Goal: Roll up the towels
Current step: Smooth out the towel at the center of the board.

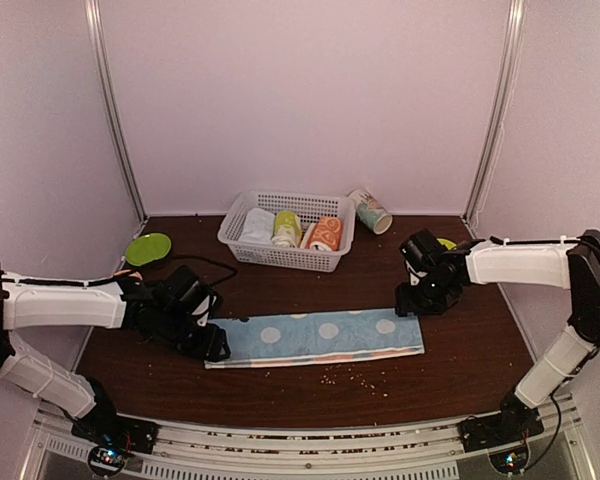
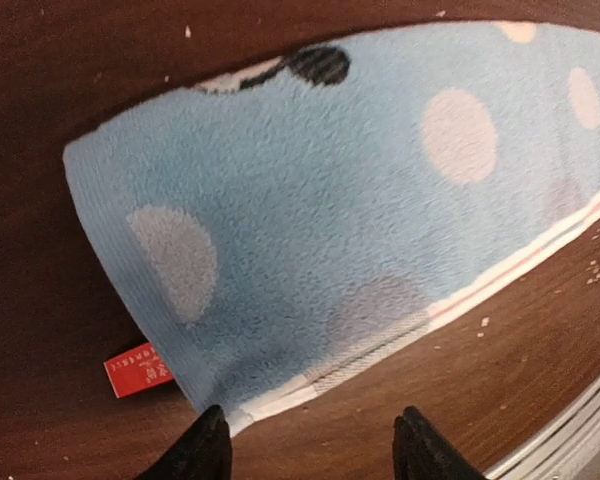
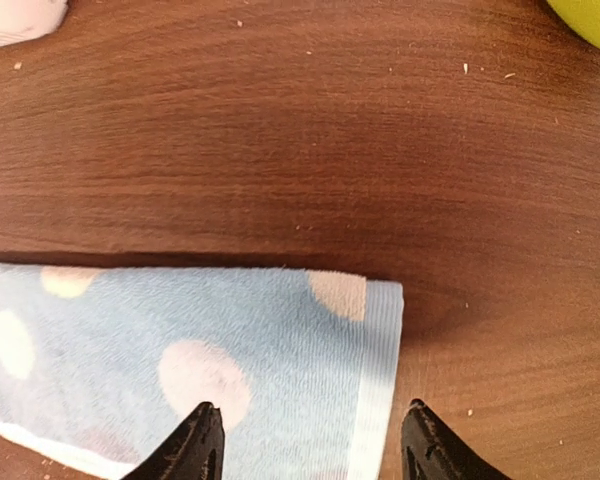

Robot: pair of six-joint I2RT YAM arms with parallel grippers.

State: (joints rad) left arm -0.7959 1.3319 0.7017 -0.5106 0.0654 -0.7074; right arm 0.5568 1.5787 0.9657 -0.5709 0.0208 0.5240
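Next, my right gripper grips the light blue towel at the near corner [image 1: 421, 350], on the short end farthest from my left gripper.
The light blue towel [image 1: 315, 337] with pale spots lies flat on the dark table as a long folded strip. My left gripper [image 1: 212, 345] hovers at its left end. In the left wrist view the towel [image 2: 360, 210] fills the middle. The left gripper [image 2: 312, 452] stands open over the near corner, with the tip of the corner showing between its fingers. My right gripper [image 1: 410, 300] is at the right end. Seen from the right wrist, it [image 3: 310, 442] is open and straddles the towel's [image 3: 180, 350] short edge. An orange patterned roll [image 1: 325, 234] sits in the basket.
A white basket [image 1: 242, 212] at the back holds a white roll [image 1: 258, 226] and a yellow-green roll [image 1: 287, 229]. A printed cup [image 1: 370, 211] lies on its side beside it. A green plate [image 1: 148, 248] sits at the left. A red tag [image 2: 138, 368] sticks out from the towel's corner.
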